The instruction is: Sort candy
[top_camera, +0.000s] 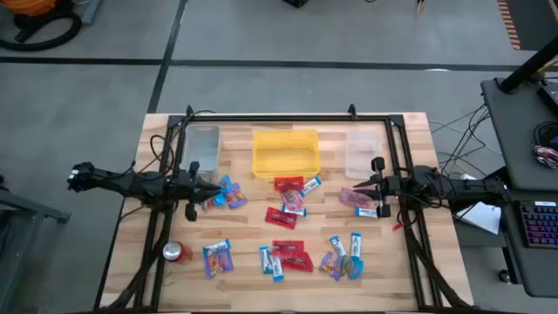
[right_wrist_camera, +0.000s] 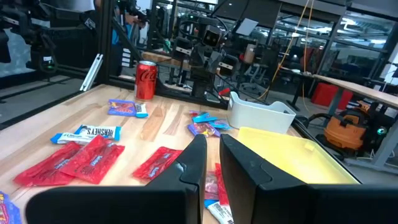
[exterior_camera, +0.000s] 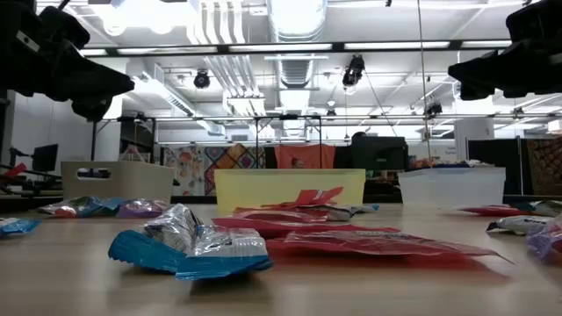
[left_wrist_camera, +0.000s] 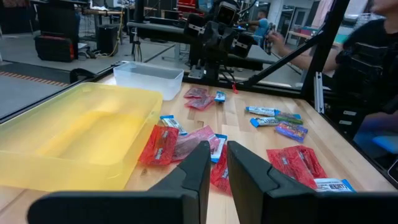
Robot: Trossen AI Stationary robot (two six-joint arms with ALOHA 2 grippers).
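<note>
I will close my left gripper on the purple packet's side (top_camera: 236, 201) away from the blue packet, in the group nearest the greyish clear bin.
Candy lies scattered on the wooden table: red packets (top_camera: 288, 216), purple multicolour packets (top_camera: 218, 259) and blue-and-white bars (top_camera: 270, 262), all flat on the boards. My left gripper (top_camera: 207, 187) hovers part open above the table's left side, beside a small cluster of sweets (top_camera: 225, 194). My right gripper (top_camera: 363, 185) hovers part open on the right, next to pink and blue sweets (top_camera: 359, 201). The left wrist view shows red packets (left_wrist_camera: 160, 144) ahead of my left gripper (left_wrist_camera: 217, 163). The right wrist view shows my right gripper (right_wrist_camera: 212, 155) with more red packets (right_wrist_camera: 93, 155) ahead of it. Both grippers are empty.
Three bins stand along the far edge: a greyish clear bin (top_camera: 202, 144), a yellow bin (top_camera: 285, 155) and a clear bin (top_camera: 362, 153). A red soda can (top_camera: 176, 253) stands near the left front corner. A black frame (top_camera: 288, 116) borders the table. A person's arm (left_wrist_camera: 292, 53) shows beyond it.
</note>
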